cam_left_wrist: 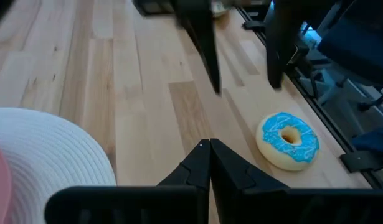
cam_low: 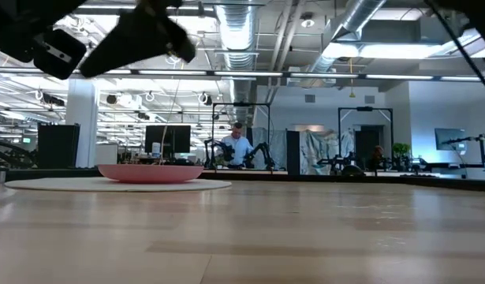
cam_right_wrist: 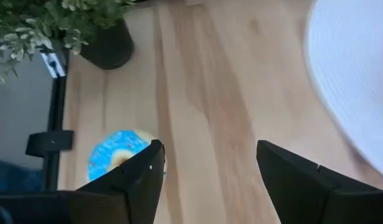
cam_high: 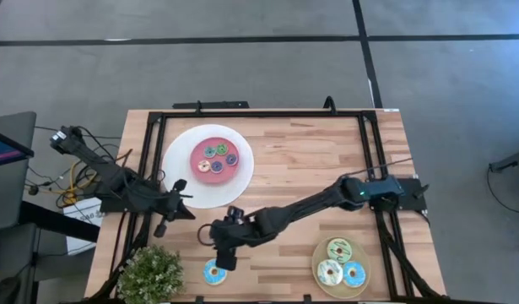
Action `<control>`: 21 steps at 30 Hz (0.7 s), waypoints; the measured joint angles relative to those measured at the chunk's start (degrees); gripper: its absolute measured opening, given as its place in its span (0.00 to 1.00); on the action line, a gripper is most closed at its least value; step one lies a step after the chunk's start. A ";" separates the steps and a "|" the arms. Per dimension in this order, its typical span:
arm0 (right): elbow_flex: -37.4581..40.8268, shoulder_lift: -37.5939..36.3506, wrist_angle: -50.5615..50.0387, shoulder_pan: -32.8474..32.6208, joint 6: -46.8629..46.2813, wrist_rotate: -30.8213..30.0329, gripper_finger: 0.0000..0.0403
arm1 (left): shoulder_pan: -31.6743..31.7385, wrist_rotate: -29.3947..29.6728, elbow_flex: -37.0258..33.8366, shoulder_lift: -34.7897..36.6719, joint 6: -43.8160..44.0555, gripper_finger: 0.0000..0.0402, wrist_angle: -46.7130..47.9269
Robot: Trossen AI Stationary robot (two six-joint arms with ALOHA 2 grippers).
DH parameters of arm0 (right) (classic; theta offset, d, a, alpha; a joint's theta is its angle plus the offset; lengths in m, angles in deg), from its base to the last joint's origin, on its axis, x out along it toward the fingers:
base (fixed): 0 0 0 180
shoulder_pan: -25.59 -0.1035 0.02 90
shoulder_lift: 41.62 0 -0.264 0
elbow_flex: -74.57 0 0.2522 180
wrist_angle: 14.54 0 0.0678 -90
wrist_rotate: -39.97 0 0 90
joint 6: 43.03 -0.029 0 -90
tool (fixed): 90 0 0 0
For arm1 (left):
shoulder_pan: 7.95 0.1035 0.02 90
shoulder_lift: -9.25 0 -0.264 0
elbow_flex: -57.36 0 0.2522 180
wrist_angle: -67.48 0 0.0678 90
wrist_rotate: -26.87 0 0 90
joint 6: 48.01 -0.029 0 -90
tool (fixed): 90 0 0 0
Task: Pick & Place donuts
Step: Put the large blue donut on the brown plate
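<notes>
Next, I close my right gripper on the far side of the lone blue donut (cam_high: 218,265) next to the potted plant, with one finger in the donut's hole.
One blue-iced donut (cam_high: 214,272) lies flat on the wood near the table's near edge, also seen in the left wrist view (cam_left_wrist: 288,140) and in the right wrist view (cam_right_wrist: 119,152). My right gripper (cam_high: 223,253) hovers open just beyond it, raised off the table. In its wrist view (cam_right_wrist: 210,158) one finger (cam_right_wrist: 144,171) partly covers the donut. A green (cam_high: 338,248), a cream (cam_high: 329,272) and a blue donut (cam_high: 354,274) lie on the tan plate (cam_high: 319,258). Several tiny donuts (cam_high: 215,158) sit in the pink centre of the white plate (cam_high: 181,181). My left gripper (cam_high: 176,203), shut (cam_left_wrist: 210,152), waits at the white plate's near left rim.
A potted plant (cam_high: 149,274) stands at the near left corner, close to the lone blue donut. The white plate (cam_low: 116,184) with its pink dish (cam_low: 150,172) fills the far left. Bare wood lies between the two plates. A black frame (cam_high: 373,152) runs along the table's edges.
</notes>
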 joint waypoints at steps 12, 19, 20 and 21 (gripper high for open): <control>-1.51 5.83 4.30 -3.03 -3.74 3.00 0.61 | 0.02 -5.10 0.00 1.84 2.32 0.00 4.15; -1.34 9.38 9.96 -3.42 -1.58 2.13 0.61 | 0.00 -6.01 0.00 1.82 4.71 0.00 4.89; -1.34 10.02 11.16 -3.39 -0.84 1.86 0.61 | 0.00 -5.98 0.00 1.82 5.07 0.00 4.99; -1.40 10.43 12.74 -3.31 -0.11 1.72 0.61 | 0.00 -6.00 0.00 1.82 5.21 0.00 5.13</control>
